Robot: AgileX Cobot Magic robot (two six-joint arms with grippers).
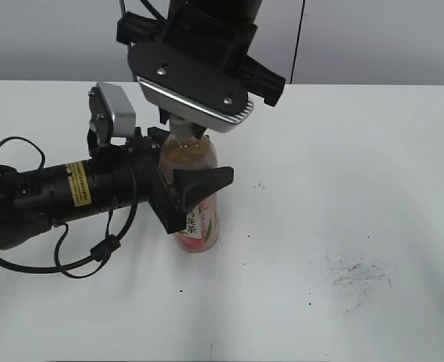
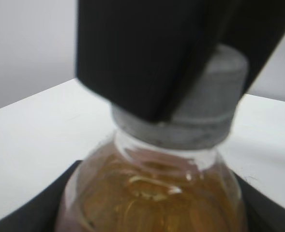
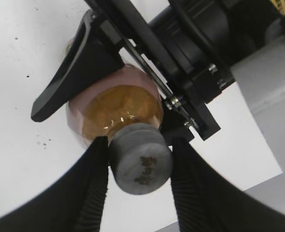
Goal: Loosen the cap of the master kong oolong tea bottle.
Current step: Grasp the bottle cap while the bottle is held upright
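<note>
The grey cap is still on the bottle and my right gripper is twisted far round, so it should open, turn back and grip the cap [image 3: 141, 159] again.
The master kong oolong tea bottle [image 1: 200, 226] stands upright on the white table, amber tea above its pink-and-white label. My left gripper [image 1: 185, 190] reaches in from the left and is shut on the bottle's body, one finger [image 1: 205, 182] crossing its front. In the left wrist view the bottle's shoulder [image 2: 152, 198] fills the space between the fingers. The grey cap [image 3: 141, 164] sits between the ribbed black pads of my right gripper [image 3: 140, 145], which comes down from above and is shut on it. The left wrist view shows the cap [image 2: 205, 116] partly covered by a right finger [image 2: 132, 53].
Dark smudges [image 1: 357, 275] mark the table [image 1: 342, 151] at the right front. A black cable [image 1: 78, 260] loops beside the left arm at the left. A grey wall runs behind the table's far edge.
</note>
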